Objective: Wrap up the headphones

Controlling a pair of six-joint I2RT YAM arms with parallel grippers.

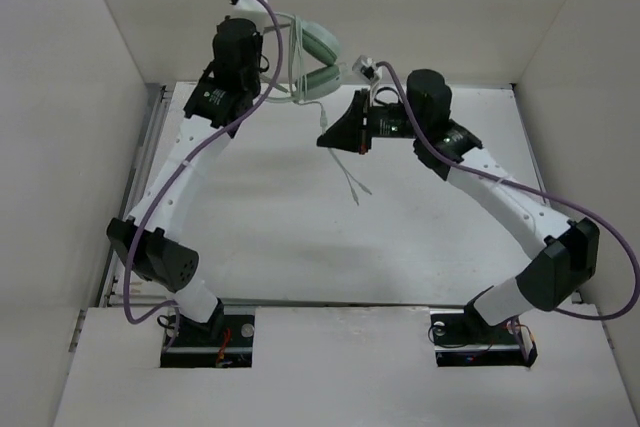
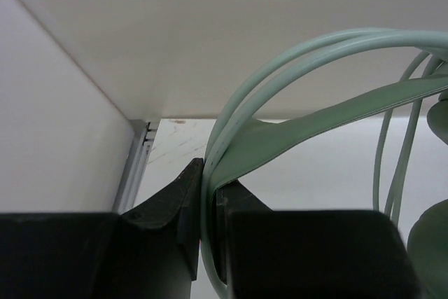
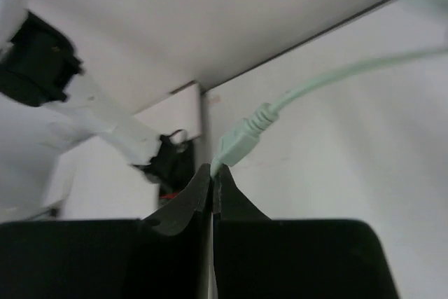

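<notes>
The headphones, now hanging in the air at the table's back, will be let go by my left gripper on the open white table, slightly back of its middle (image 1: 340, 160).
The pale mint-green headphones (image 1: 318, 55) hang in the air at the back of the table, the two ear cups close together. My left gripper (image 1: 268, 71) is shut on the thin headband (image 2: 315, 120), with its twin hoops and inner strap between the fingers (image 2: 183, 194). My right gripper (image 1: 328, 137) sits just right of and below the headphones. It is shut on the joint where the cable splits into two ends (image 3: 239, 143). The two slack ends of the cable (image 1: 352, 182) hang below it toward the table.
White walls enclose the table on the left, back and right. A metal rail (image 1: 140, 162) runs along the left edge. Thick purple arm cables (image 1: 215, 137) loop along both arms. The arm bases (image 1: 210, 342) stand at the near edge.
</notes>
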